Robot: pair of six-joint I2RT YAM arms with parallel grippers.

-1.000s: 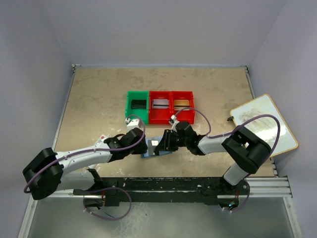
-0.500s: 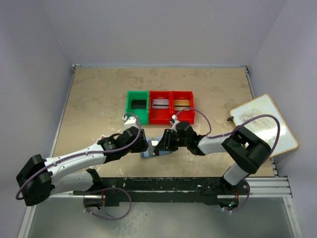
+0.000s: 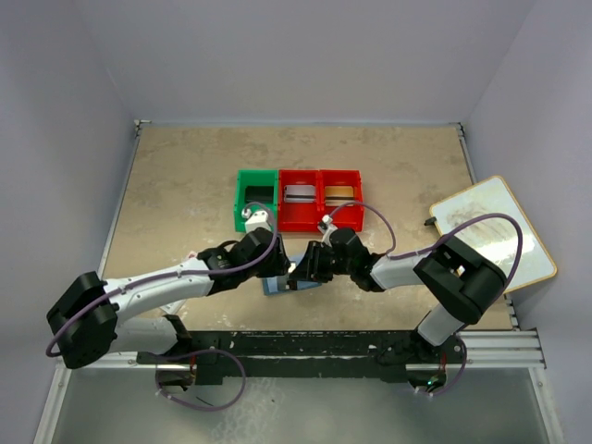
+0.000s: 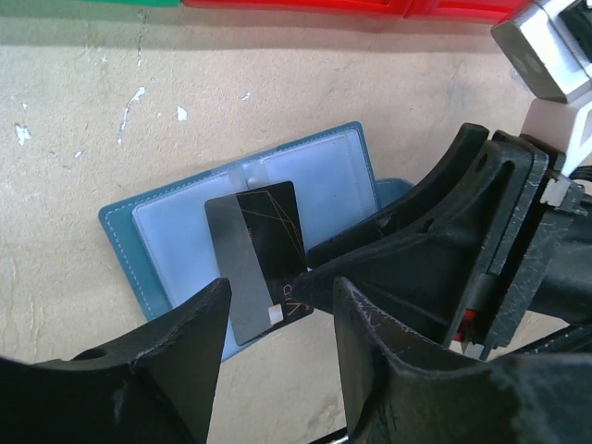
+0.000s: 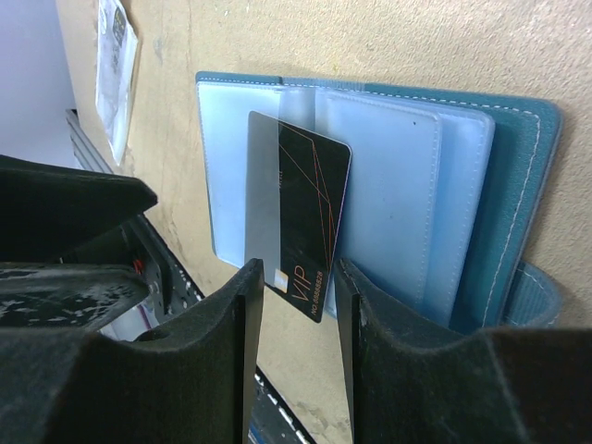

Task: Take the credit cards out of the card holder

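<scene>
The dark credit card leans slanted across my open right fingers, so next I pinch its VIP end (image 5: 305,285) edge-on before lifting it out.
The card holder (image 4: 155,225) lies open on the table, light blue slotted side up, seen too in the right wrist view (image 5: 398,185) and as a blue edge in the top view (image 3: 274,288). A dark credit card (image 4: 262,248) marked VIP sticks partly out of a slot (image 5: 298,217). My left gripper (image 4: 280,305) is open just above the card's free end, with that end showing between its fingers. My right gripper (image 5: 296,287) is open too, its jaws either side of that same card end without touching it. In the top view both grippers (image 3: 277,263) (image 3: 302,268) meet over the holder.
A green bin (image 3: 256,199) and two red bins (image 3: 299,200) (image 3: 340,196) stand in a row behind the holder; the red ones hold a silver and a gold card. A white board (image 3: 490,231) lies at the right edge. A white packet (image 5: 116,55) lies left of the holder.
My left gripper has risen a little and shifted slightly over the card holder, staying beside the right gripper. The right arm and the holder have stayed put.
</scene>
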